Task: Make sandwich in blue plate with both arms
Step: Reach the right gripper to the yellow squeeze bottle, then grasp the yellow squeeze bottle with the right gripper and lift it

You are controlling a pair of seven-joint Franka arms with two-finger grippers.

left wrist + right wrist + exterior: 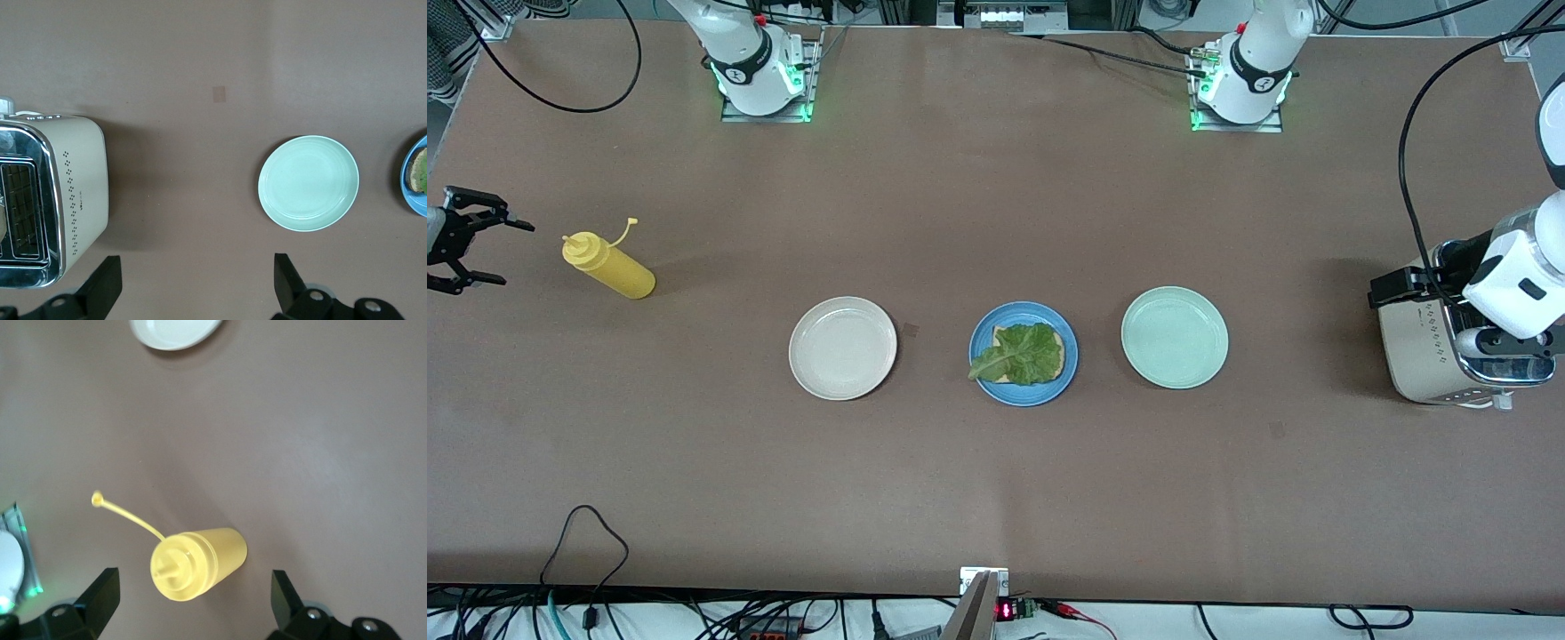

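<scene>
Next, I close my right gripper on the body of the yellow squeeze bottle [623, 274] [223, 556], under the bottle's cap.
The blue plate [983, 345] sits mid-table between two other plates. It holds a slice of bread [1056, 355] with a crinkled green lettuce leaf [1018, 354] on top. Its rim [408, 190] also shows in the left wrist view. My left gripper [1396, 286] [195, 283] hangs open and empty over the table beside the toaster [1427, 347] [73, 193]. My right gripper [503, 253] [193, 597] hangs open and empty at the right arm's end of the table, beside a yellow squeeze bottle [609, 267] [200, 561].
A cream-white plate [842, 348] [175, 330] lies beside the blue plate toward the right arm's end. A pale mint-green plate [1174, 337] [308, 183] lies toward the left arm's end. Cables run along the table edge nearest the front camera.
</scene>
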